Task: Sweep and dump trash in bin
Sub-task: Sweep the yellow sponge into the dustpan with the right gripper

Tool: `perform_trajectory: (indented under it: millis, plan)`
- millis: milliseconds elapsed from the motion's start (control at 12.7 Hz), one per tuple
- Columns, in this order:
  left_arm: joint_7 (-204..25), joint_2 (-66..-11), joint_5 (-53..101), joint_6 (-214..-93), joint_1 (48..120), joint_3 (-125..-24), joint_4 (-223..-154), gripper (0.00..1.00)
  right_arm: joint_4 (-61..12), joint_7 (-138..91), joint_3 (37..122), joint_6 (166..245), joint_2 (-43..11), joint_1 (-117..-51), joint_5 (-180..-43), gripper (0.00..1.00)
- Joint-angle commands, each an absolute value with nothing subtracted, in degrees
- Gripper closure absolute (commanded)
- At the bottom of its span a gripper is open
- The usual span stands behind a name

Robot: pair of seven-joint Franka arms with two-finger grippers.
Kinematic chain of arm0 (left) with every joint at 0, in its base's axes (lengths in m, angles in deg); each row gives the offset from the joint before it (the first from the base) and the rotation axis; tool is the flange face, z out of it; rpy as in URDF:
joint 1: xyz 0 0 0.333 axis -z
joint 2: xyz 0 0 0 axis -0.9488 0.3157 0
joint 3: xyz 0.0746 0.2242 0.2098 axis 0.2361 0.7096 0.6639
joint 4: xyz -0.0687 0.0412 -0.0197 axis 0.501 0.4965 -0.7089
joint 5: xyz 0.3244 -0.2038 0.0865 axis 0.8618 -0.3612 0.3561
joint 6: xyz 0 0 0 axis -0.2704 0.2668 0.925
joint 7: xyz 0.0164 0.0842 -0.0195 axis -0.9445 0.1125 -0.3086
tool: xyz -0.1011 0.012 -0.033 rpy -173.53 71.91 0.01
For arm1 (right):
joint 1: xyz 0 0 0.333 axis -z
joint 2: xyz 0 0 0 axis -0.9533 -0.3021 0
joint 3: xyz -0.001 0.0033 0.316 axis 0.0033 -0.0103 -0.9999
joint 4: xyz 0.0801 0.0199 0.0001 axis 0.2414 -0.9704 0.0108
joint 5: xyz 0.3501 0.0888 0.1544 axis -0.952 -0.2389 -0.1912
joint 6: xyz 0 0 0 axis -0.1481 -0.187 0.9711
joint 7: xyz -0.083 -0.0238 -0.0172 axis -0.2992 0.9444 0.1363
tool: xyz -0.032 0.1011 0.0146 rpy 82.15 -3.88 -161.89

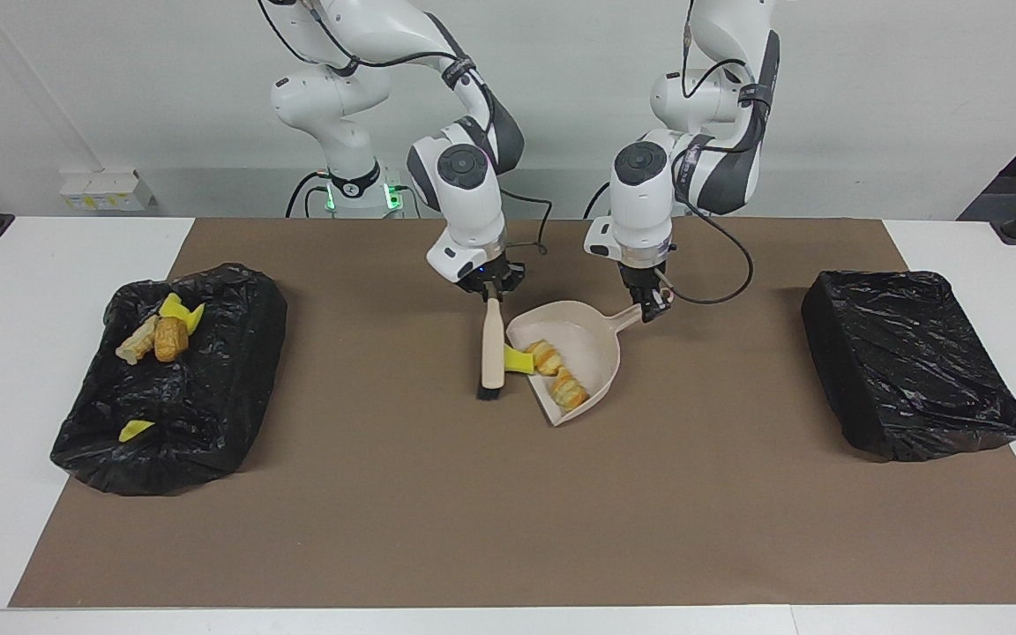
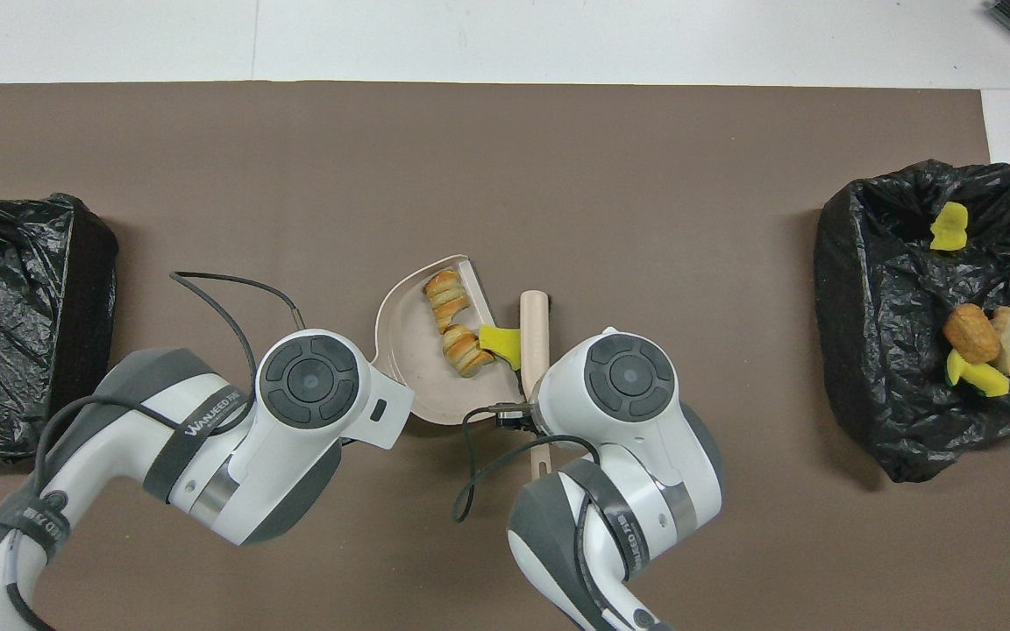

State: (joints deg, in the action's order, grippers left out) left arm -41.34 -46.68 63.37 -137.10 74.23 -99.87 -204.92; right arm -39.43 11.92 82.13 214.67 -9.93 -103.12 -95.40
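I will use my right gripper to set the beige brush down on the brown mat just this side of the beige dustpan (image 2: 453, 470).
My right gripper (image 1: 491, 295) is shut on the handle of the beige brush (image 1: 492, 346), whose black bristles rest on the mat at the open mouth of the beige dustpan (image 1: 601, 340). A yellow wedge of trash (image 1: 519, 360) lies between the brush and the pan's lip. Two golden bumpy chunks (image 1: 547, 354) (image 1: 569, 389) lie inside the pan. My left gripper (image 1: 652, 308) is shut on the dustpan's handle. Overhead, the brush (image 2: 533, 333), wedge (image 2: 498, 340) and dustpan (image 2: 407, 350) crowd together. The black-lined bin (image 1: 235, 414) at the right arm's end holds several pieces of trash.
A second black-lined bin (image 1: 914, 362) stands at the left arm's end with nothing showing in it. A brown mat (image 1: 508, 511) covers the table's middle. Cables hang from both wrists.
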Motion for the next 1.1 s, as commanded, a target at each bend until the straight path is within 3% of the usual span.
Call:
perform_trajectory:
  millis: [0,393,707,1021]
  plan:
    - [-41.11,-46.82,63.57,-137.91,73.79,-99.99,-205.02,1.00,-35.95,1.78,81.90,212.47,-11.60,-102.92,-104.36,1.00]
    - [-51.70,-46.30,63.12,-137.83,72.48,-99.99,-203.87,1.00,-36.38,-7.84,82.52,201.76,-7.49,-97.65,-100.81,1.00]
    - [-56.74,-46.38,57.16,-139.40,71.69,-99.64,-203.61,1.00,-36.39,-5.92,82.69,197.62,-3.61,-95.45,-94.47,1.00]
    - [-59.54,-47.87,52.66,-136.70,69.75,-96.75,-199.76,1.00,-38.66,7.16,82.08,200.58,-1.15,-99.30,-89.36,1.00]
